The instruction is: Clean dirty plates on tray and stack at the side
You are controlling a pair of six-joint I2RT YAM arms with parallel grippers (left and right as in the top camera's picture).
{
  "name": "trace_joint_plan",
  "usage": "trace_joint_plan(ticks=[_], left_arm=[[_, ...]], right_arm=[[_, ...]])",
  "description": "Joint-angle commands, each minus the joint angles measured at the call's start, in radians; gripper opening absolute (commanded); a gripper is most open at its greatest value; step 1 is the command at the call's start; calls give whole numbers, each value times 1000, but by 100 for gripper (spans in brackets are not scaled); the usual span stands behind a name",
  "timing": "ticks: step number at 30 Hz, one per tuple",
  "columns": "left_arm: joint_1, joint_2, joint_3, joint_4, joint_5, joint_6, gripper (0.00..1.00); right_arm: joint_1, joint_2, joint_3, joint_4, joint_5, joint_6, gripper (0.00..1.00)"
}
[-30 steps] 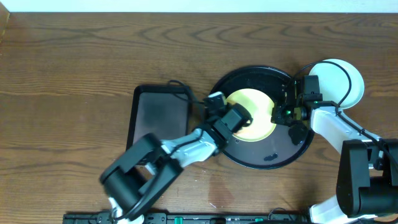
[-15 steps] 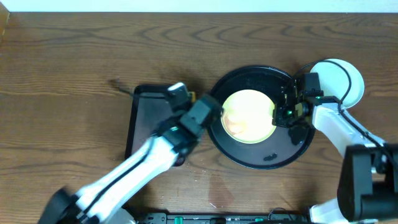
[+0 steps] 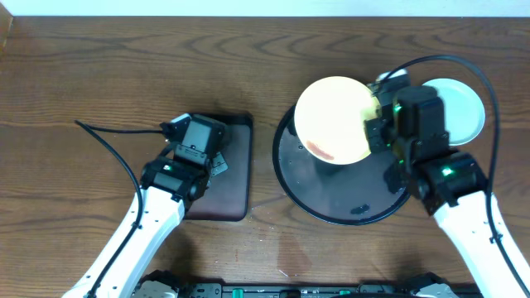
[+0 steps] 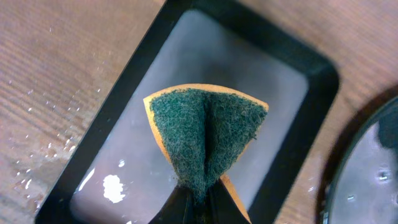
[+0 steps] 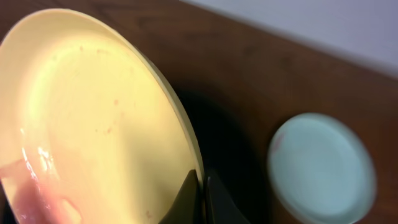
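Note:
The robot's right gripper will release the yellow plate on top of the mint-blue plate [image 3: 445, 111] [image 5: 321, 168] beside the round black tray. The yellow plate is now raised over that tray.
My right gripper [image 3: 374, 126] is shut on the right rim of the yellow plate [image 3: 333, 121] and holds it raised and tilted over the round black tray [image 3: 331, 203]. A faint red-brown smear shows near the plate's lower edge. In the right wrist view the plate [image 5: 93, 118] fills the left and my right gripper [image 5: 203, 186] pinches its rim. A mint-blue plate [image 3: 462, 108] lies on the table right of the tray; it also shows in the right wrist view [image 5: 320, 168]. My left gripper [image 4: 198, 198] is shut on a folded green and orange sponge [image 4: 202, 134] above the rectangular black tray [image 4: 311, 81].
The rectangular black tray [image 3: 236, 165] lies left of the round tray and holds shallow water. Water drops lie on the round tray's floor [image 3: 360, 209]. A black cable [image 3: 116, 132] runs left from the left arm. The table's far edge [image 3: 248, 16] meets a white wall.
My left arm has swung left from the yellow plate to the rectangular tray with the sponge. My right gripper has lifted and tilted the yellow plate off the round tray.

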Motion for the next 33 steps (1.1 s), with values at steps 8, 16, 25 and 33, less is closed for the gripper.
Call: trace_joint_plan(ticks=[8,16,25,33], left_arm=[[31,5,-10,-14,62,56,7],[31,5,-10,-21,62,56,7],[31,5,-10,-20,62,56,7],[31,5,-10,-20,62,56,7]], right_arm=[[168,-2,4,167,532,-431,1],[251,-2,4,246,630,-514,1],[243,14,1,228,621,-493,1],[246,23,2,267,656,-583,1]])
